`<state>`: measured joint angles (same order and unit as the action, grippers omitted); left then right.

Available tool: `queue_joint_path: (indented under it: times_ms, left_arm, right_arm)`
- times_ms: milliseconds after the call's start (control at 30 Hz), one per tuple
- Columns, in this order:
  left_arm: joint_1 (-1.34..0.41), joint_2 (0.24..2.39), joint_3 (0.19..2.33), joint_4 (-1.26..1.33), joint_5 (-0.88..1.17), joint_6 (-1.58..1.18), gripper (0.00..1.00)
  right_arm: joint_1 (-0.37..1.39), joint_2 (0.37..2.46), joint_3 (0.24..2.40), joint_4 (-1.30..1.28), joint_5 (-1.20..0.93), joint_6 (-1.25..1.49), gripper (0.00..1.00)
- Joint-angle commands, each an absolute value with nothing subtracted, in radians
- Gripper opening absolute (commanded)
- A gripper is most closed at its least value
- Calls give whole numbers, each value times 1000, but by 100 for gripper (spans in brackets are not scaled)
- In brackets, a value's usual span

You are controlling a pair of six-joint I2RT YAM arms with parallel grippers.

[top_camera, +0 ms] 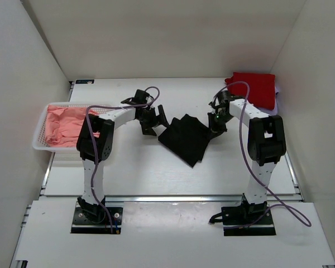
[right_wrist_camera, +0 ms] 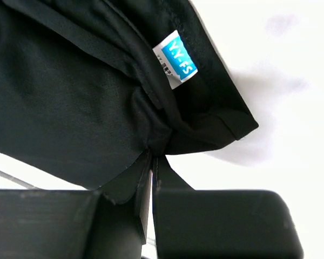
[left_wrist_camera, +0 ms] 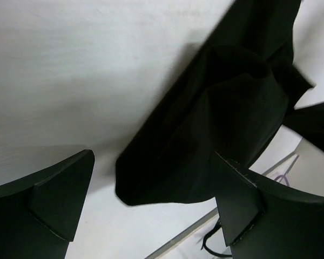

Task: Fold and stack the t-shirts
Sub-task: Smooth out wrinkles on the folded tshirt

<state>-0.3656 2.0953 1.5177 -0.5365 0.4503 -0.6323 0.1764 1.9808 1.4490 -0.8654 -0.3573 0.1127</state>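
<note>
The black t-shirt lies slanted before my grippers, so my right gripper needs to swing it square, then open and retake the bunched cloth (right_wrist_camera: 153,128) near the neck label.
A black t-shirt (top_camera: 185,138) lies partly folded at the table's middle. My right gripper (top_camera: 215,129) is shut on its right edge; in the right wrist view the gripper (right_wrist_camera: 153,154) pinches bunched black cloth (right_wrist_camera: 70,91) near a blue neck label (right_wrist_camera: 175,65). My left gripper (top_camera: 155,118) is open and empty just left of the shirt; in the left wrist view the gripper (left_wrist_camera: 151,208) has spread fingers and the shirt's corner (left_wrist_camera: 205,140) lies ahead of them on the table. A red t-shirt (top_camera: 255,88) lies folded at the far right. Salmon-pink t-shirts (top_camera: 67,124) sit in the basket.
A white mesh basket (top_camera: 40,134) stands at the table's left edge. White walls enclose the table on three sides. A pale cloth edge (top_camera: 277,96) shows under the red shirt.
</note>
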Motion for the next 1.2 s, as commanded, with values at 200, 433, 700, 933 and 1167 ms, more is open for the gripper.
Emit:
queue_joint_path:
  times_ms: [200,433,700,933,1167]
  left_arm:
    - [-454,2020,1425,-408,540,-698,99]
    - [-480,1901,1301,-405,554,-719,99]
    - [-316,1807,1155,-356,601,-710,99]
    - [-288,1836,1219,-247,658,-779,98]
    - [-301,1916,1292,-170,650,-867,98]
  right_arm:
    - [207,2060,1562,-788,-351,71,0]
    - [193,2091,1638,-802,-371,57,4]
    - [167,1941,1471,-732,-448,77,35]
    - [195,1881,1405,-634,-422,127,36]
    - [190,1876,1381,-597,-377,170,35]
